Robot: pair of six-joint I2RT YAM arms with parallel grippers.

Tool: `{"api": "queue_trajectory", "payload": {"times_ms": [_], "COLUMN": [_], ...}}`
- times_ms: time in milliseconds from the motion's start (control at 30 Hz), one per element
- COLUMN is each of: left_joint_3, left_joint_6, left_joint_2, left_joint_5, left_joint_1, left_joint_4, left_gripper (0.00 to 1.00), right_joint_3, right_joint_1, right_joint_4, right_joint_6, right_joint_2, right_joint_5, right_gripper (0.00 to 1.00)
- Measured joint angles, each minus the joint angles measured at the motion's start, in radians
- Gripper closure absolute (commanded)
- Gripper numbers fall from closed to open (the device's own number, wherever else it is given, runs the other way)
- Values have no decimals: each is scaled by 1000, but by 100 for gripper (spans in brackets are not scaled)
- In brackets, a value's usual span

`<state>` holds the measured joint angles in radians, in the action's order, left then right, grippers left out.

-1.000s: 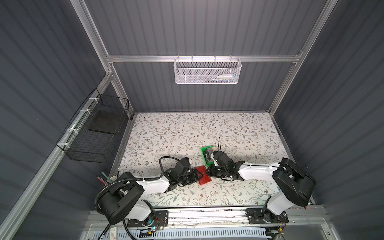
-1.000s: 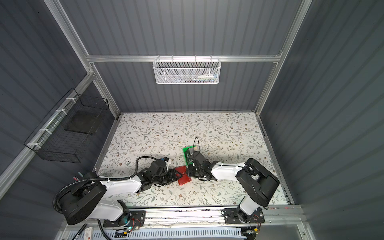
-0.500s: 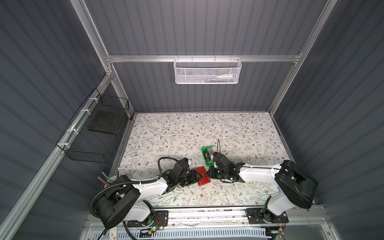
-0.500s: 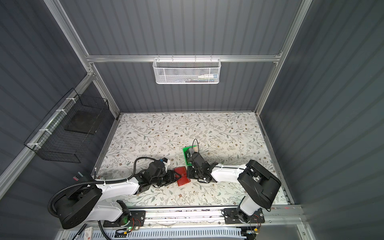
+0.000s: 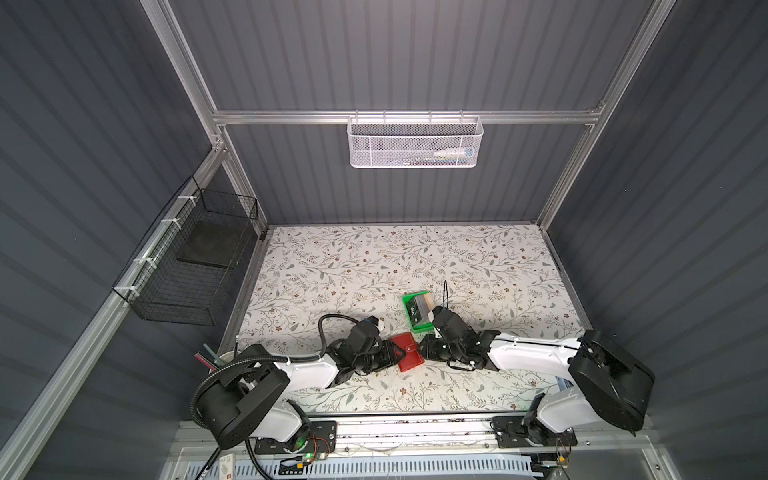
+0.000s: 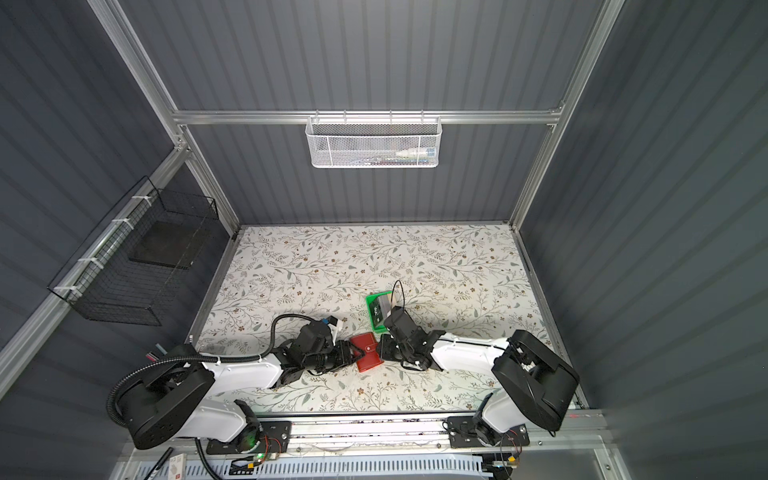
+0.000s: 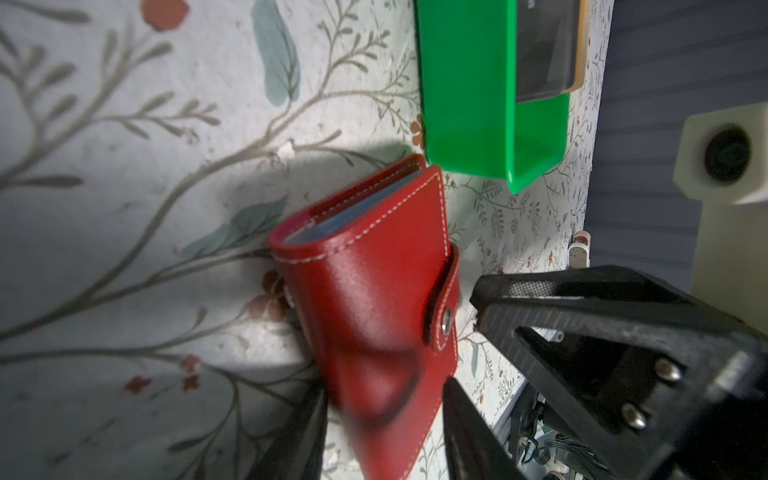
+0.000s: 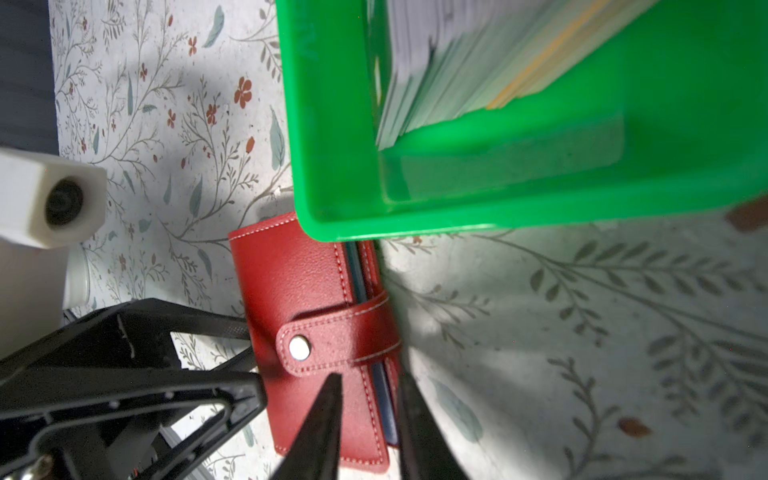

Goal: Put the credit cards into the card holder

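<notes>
The card holder lies slanted near the green tray; next I pull it square and clear before my right gripper takes the fastened snap tab (image 8: pixel 342 337).
The card holder (image 5: pixel 409 357) (image 6: pixel 368 357) is a red booklet held up off the floral table by its spine, its snap tab fastened (image 8: pixel 299 347). My left gripper (image 7: pixel 382 386) (image 5: pixel 397 353) comes in from the left and is closing on its spine end. My right gripper (image 8: pixel 370 376) (image 5: pixel 426 353) stands open at the opposite edge just beside the tab, one finger over the cover, the other outside the edge. The credit cards (image 5: pixel 419 305) (image 8: pixel 457 62) stand stacked in a green tray (image 8: pixel 415 220) just behind the holder.
The green tray (image 5: pixel 422 328) almost touches the holder's far corner. A white mesh basket (image 5: pixel 415 141) hangs on the back wall and a black wire basket (image 5: pixel 187 266) on the left wall. Both arms lie low along the table's front.
The right gripper's jaws pinched nearly shut half a second ago and have parted again. The left jaws have narrowed slightly. The holder stays in place.
</notes>
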<state>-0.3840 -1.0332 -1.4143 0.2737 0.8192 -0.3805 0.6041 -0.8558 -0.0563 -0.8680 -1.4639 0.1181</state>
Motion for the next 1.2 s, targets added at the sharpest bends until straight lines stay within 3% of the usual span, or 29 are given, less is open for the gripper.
{"api": "queue_trajectory", "payload": {"times_ms": [500, 667, 800, 1200], "left_joint_3": [-8, -15, -22, -20], "left_joint_6": [-6, -6, -6, -21], "left_joint_2": [-30, -47, -63, -70], "left_joint_5": [4, 8, 11, 45], "left_joint_1": [0, -1, -1, 0], "left_joint_4": [-11, -27, -41, -66], "left_gripper": [62, 63, 63, 60], "right_joint_3": [67, 68, 64, -6], "right_joint_1": [28, 33, 36, 17], "right_joint_4": [-18, -25, -26, -20], "right_joint_6": [40, 45, 43, 19], "right_joint_2": [-119, -128, -125, -27], "right_joint_5": [63, 58, 51, 30], "right_gripper": [58, 73, 79, 85]}}
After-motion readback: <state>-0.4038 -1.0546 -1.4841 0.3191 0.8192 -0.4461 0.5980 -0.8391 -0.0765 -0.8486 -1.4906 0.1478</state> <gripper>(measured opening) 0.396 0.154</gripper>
